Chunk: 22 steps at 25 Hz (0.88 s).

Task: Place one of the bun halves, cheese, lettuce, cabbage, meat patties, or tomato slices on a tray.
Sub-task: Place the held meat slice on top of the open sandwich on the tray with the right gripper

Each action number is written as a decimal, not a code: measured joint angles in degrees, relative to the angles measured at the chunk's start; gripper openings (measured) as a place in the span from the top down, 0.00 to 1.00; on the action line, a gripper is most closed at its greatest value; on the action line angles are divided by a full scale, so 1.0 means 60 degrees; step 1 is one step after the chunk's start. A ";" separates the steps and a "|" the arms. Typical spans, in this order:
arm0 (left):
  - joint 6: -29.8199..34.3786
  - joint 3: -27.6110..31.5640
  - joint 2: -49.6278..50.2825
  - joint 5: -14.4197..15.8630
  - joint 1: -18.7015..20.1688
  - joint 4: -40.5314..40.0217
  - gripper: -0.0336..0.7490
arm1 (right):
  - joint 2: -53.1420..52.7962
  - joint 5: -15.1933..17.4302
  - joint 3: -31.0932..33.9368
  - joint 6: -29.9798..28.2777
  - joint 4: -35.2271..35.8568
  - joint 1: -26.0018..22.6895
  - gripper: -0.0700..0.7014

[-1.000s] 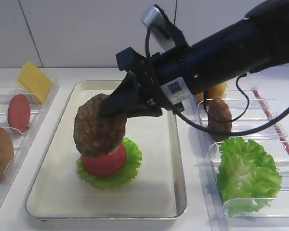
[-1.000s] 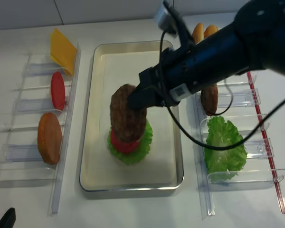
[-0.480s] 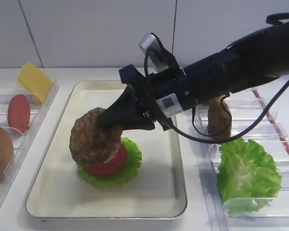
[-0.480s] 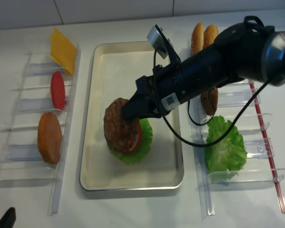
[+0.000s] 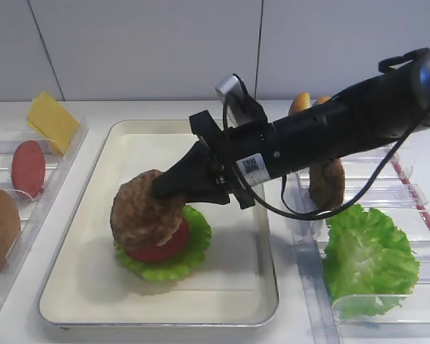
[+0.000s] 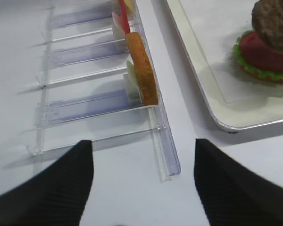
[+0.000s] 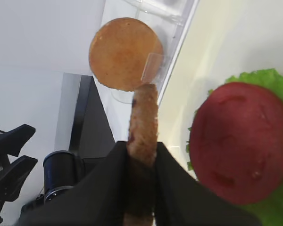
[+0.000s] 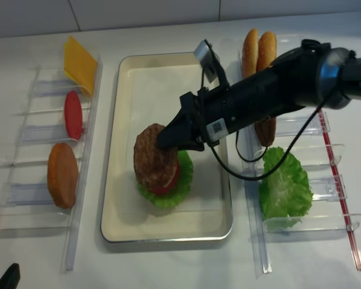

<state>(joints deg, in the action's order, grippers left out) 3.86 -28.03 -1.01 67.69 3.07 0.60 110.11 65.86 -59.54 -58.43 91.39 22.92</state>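
Observation:
The robot's right gripper will release the meat patty on the tomato slice lying over the lettuce leaf (image 8: 169, 173) (image 7: 240, 143).
My right gripper (image 5: 168, 188) is shut on the rim of a dark brown meat patty (image 5: 143, 211), seen edge-on between the fingers in the right wrist view (image 7: 144, 117). The patty hangs tilted over a tomato slice (image 5: 161, 249) lying on a lettuce leaf (image 5: 183, 261) on the paper-lined silver tray (image 5: 222, 290). I cannot tell if the patty touches the tomato. My left gripper (image 6: 141, 183) stands open over the bare table beside the left bin, holding nothing.
The left clear bin holds a bun half (image 8: 63, 174), a tomato slice (image 8: 73, 114) and cheese (image 8: 78, 63). The right bin holds two bun halves (image 8: 259, 51), a second patty (image 8: 266, 129) and lettuce (image 8: 283, 189). My right arm crosses the tray's right rim.
My right gripper has come down and to the left with the patty, from well above the tomato to just over it. The patty is still tilted about as steeply. The left gripper's state is unchanged.

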 joint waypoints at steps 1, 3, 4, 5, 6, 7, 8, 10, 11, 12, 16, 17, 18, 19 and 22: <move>0.0000 0.0000 0.0000 0.0000 0.0000 0.0000 0.36 | 0.0052 0.0000 0.0000 -0.0016 0.0019 -0.0020 0.70; 0.0000 0.0000 0.0000 0.0000 0.0000 0.0000 0.36 | 0.0188 0.0018 0.0000 -0.0016 0.0019 -0.0093 0.70; 0.0000 0.0000 0.0000 0.0000 0.0000 0.0000 0.36 | 0.0259 0.0018 0.0000 -0.0016 0.0019 -0.0132 0.70; 0.0000 0.0000 0.0000 0.0000 0.0000 0.0000 0.36 | 0.0309 0.0018 0.0000 -0.0016 0.0019 -0.0204 0.70; 0.0000 0.0000 0.0000 0.0000 0.0000 0.0000 0.36 | 0.0376 0.0018 0.0000 -0.0035 0.0019 -0.0255 0.70; 0.0000 0.0000 0.0000 0.0000 0.0000 0.0000 0.36 | 0.0421 0.0018 0.0000 -0.0057 0.0037 -0.0293 0.70; 0.0000 0.0000 0.0000 0.0000 0.0000 0.0000 0.36 | 0.0472 0.0018 0.0000 -0.0073 0.0038 -0.0308 0.70; 0.0000 0.0000 0.0000 0.0000 0.0000 0.0000 0.36 | 0.0553 0.0018 0.0000 -0.0073 0.0075 -0.0353 0.70; 0.0000 0.0000 0.0000 0.0000 0.0000 0.0000 0.36 | 0.0559 0.0001 0.0000 -0.0073 0.0075 -0.0352 0.70; 0.0000 0.0000 0.0000 0.0000 0.0000 0.0000 0.36 | 0.0559 0.0001 0.0000 -0.0079 0.0075 -0.0371 0.70; 0.0000 0.0000 0.0000 0.0000 0.0000 0.0000 0.36 | 0.0566 0.0001 0.0000 -0.0094 0.0075 -0.0371 0.70; 0.0000 0.0000 0.0000 0.0000 0.0000 0.0000 0.36 | 0.0566 0.0001 0.0000 -0.0094 0.0075 -0.0371 0.70; 0.0000 0.0000 0.0000 0.0000 0.0000 0.0000 0.36 | 0.0566 0.0001 0.0000 -0.0094 0.0075 -0.0371 0.70; 0.0000 0.0000 0.0000 0.0000 0.0000 0.0000 0.36 | 0.0566 0.0001 0.0000 -0.0094 0.0075 -0.0371 0.70; 0.0000 0.0000 0.0000 0.0000 0.0000 0.0000 0.36 | 0.0566 0.0001 0.0000 -0.0076 0.0075 -0.0371 0.70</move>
<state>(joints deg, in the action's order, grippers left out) 3.86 -28.03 -1.01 67.69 3.07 0.60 113.51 65.87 -59.54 -58.89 91.83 20.70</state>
